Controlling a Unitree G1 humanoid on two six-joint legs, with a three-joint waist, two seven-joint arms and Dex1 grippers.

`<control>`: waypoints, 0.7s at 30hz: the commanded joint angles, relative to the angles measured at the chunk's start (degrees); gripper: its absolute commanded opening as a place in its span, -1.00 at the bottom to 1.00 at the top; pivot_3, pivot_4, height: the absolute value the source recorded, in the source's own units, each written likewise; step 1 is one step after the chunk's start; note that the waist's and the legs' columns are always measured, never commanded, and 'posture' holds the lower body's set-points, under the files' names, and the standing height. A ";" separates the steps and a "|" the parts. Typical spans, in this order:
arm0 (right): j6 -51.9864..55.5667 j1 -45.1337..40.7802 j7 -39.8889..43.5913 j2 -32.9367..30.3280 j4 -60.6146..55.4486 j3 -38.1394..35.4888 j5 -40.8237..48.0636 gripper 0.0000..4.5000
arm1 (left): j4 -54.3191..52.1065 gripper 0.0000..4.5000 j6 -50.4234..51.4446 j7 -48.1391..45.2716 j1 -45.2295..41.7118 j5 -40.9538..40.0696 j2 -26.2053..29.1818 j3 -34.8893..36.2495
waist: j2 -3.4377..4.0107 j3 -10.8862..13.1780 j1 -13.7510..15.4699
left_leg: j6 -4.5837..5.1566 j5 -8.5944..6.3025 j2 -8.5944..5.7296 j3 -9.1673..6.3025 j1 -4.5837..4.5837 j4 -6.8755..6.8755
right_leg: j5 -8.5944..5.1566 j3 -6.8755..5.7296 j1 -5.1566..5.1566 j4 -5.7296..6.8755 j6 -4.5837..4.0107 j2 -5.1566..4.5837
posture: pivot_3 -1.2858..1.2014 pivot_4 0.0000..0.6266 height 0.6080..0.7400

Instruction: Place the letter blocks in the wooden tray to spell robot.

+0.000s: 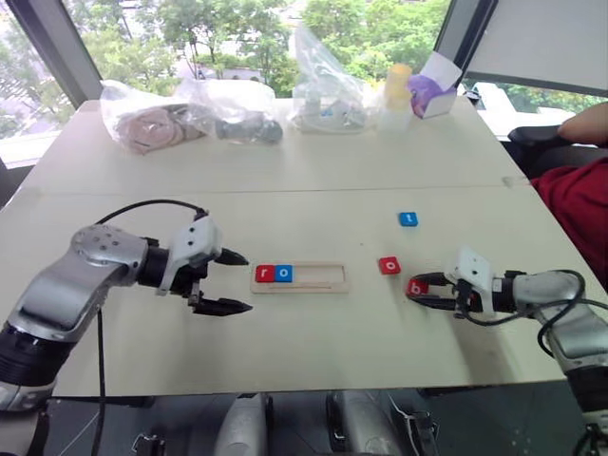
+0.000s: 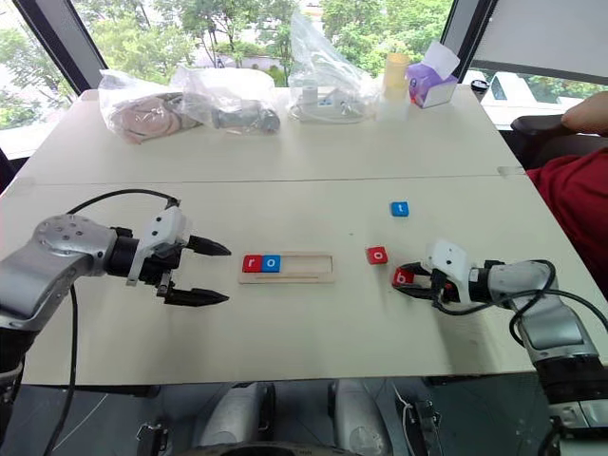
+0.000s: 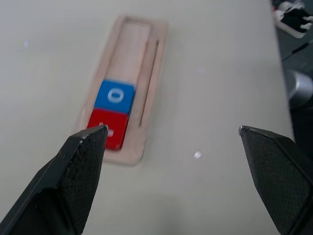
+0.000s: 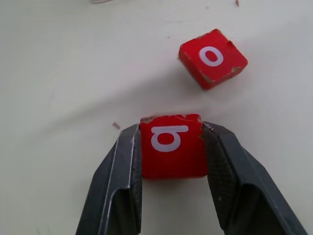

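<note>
The robot's right gripper will release the red b block in the wooden tray, snug (image 1: pixel 301 274) against the blue o block.
The wooden tray (image 1: pixel 300 276) lies mid-table with a red r block (image 1: pixel 264 274) and a blue o block (image 1: pixel 283 274) in its left end. My left gripper (image 1: pixel 235 281) hangs open just left of the tray, empty. Right of the tray lies a loose red o block (image 1: pixel 389 265), and farther back a blue t block (image 1: pixel 408 219). My right gripper (image 4: pixel 171 142) is shut on the red b block (image 4: pixel 172 145), which rests on the table at the right; both fingers (image 4: pixel 120 176) press its sides.
Clear plastic bags (image 1: pixel 152 114) with items, a yellow-capped bottle (image 1: pixel 396 93) and a purple-and-white box (image 1: pixel 432 90) line the table's far edge. A person in a red top (image 1: pixel 581 204) sits at the right side.
</note>
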 commanded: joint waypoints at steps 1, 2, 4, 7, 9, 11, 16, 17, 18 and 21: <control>9.45 -7.91 -0.44 2.95 -9.75 2.47 5.42 -0.47 | 1.55 1.00 -1.30 2.03 0.22 0.63 1.30 4.71 | 0.00 0.02 -0.54 | 0.00 0.00 0.01 -0.03 0.00 0.01 | 0.01 0.00 -0.03 0.06 0.02 0.01 | 0.03 -0.52 1.00; 11.43 -10.55 -0.15 4.55 -10.81 4.53 5.71 -0.47 | 1.39 1.00 -1.25 2.49 1.13 0.54 1.72 5.71 | 0.00 0.02 -0.50 | 0.00 0.00 0.02 -0.07 -0.01 0.02 | 0.07 -0.01 -0.08 0.14 0.12 0.01 | 0.03 -0.52 1.00; 12.58 -14.34 0.45 7.49 -11.08 8.04 5.55 -0.47 | 0.49 1.00 -0.76 3.31 2.72 0.11 2.07 7.17 | -0.01 0.02 -0.55 | 0.00 0.00 0.02 -0.10 -0.01 0.00 | 0.07 -0.03 -0.09 0.15 0.16 0.01 | 0.03 -0.52 1.00; 9.58 -19.45 0.30 13.25 -5.78 13.68 2.01 -0.47 | -1.78 1.00 0.51 4.54 4.89 -1.01 2.21 9.04 | -0.02 0.02 -0.51 | 0.00 -0.01 0.07 -0.13 -0.03 -0.09 | 0.04 -0.05 -0.11 0.13 0.20 -0.02 | 0.03 -0.52 1.00; 7.21 -21.85 0.44 16.06 -1.51 16.09 0.01 -0.47 | -3.66 1.00 1.36 5.33 5.89 -1.58 2.10 9.60 | -0.01 0.03 -0.12 | 0.00 -0.01 0.05 -0.15 -0.15 -0.08 | 0.04 -0.09 -0.19 0.13 0.21 -0.05 | 0.03 -0.52 1.00; 4.88 -24.16 1.89 18.74 2.72 18.69 -1.22 -0.47 | -6.24 1.00 2.78 6.54 6.98 -2.49 1.77 10.43 | -0.01 0.03 0.13 | 0.00 0.00 0.02 -0.16 -0.42 0.02 | 0.05 -0.14 -0.35 0.13 0.23 -0.10 | 0.03 -0.52 1.00; 0.60 -26.53 3.54 21.85 8.90 21.25 -3.68 -0.47 | -10.22 1.00 5.93 9.10 8.02 -5.18 1.36 12.55 | -0.01 0.03 0.84 | -0.01 0.00 -0.04 -0.19 -0.59 0.09 | 0.09 -0.12 -0.49 0.13 0.30 -0.17 | 0.03 -0.52 1.00; -0.22 -27.01 3.52 22.37 10.20 21.61 -4.33 -0.47 | -10.85 1.00 6.47 9.65 8.05 -5.62 1.20 12.73 | -0.01 0.02 0.89 | -0.01 0.00 -0.04 -0.19 -0.59 0.08 | 0.09 -0.12 -0.50 0.13 0.29 -0.17 | 0.03 -0.52 1.00; -0.86 -27.34 3.58 22.75 11.19 21.76 -4.77 -0.47 | -11.38 1.00 6.85 10.07 8.24 -5.80 1.09 12.72 | -0.01 0.03 0.88 | -0.01 0.00 -0.03 -0.20 -0.58 0.08 | 0.09 -0.13 -0.49 0.13 0.29 -0.15 | 0.03 -0.52 1.00; -2.57 -28.11 3.79 23.60 13.75 21.93 -6.07 -0.47 | -12.71 1.00 7.35 10.52 9.72 -6.19 1.30 12.52 | 0.00 0.03 0.85 | -0.01 0.00 -0.04 -0.20 -0.56 0.07 | 0.10 -0.13 -0.49 0.13 0.29 -0.14 | 0.03 -0.52 1.00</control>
